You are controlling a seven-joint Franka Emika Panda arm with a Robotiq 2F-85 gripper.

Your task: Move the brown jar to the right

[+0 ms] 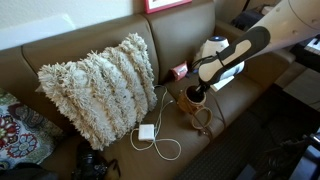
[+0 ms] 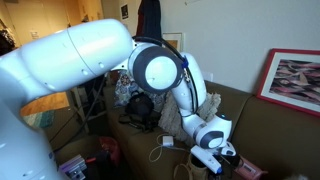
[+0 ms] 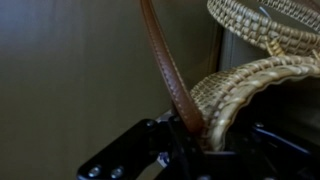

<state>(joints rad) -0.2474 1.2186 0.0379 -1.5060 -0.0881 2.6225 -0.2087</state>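
The brown basket will go down from my gripper onto the sofa seat [image 1: 229, 87] close to the armrest, past the white object.
The basket is small, woven and tan, with a brown leather strap, and stands on the brown sofa seat [image 1: 240, 100]. Its tan woven ring lid [image 1: 203, 123] hangs in front of it. My gripper [image 1: 198, 88] holds the basket's rim from above. In the wrist view the jaws [image 3: 198, 140] are closed on the basket's woven rim, with the leather strap beside it. In an exterior view the gripper [image 2: 214, 156] is low over the sofa and the basket is visible just below it.
A shaggy cream pillow [image 1: 100, 85] leans on the sofa back. A white charger with its cable [image 1: 147, 132] lies beside the basket. A small red box [image 1: 180, 71] and a white object [image 1: 212, 47] sit behind it. A patterned cushion [image 1: 18, 130] is at the far end.
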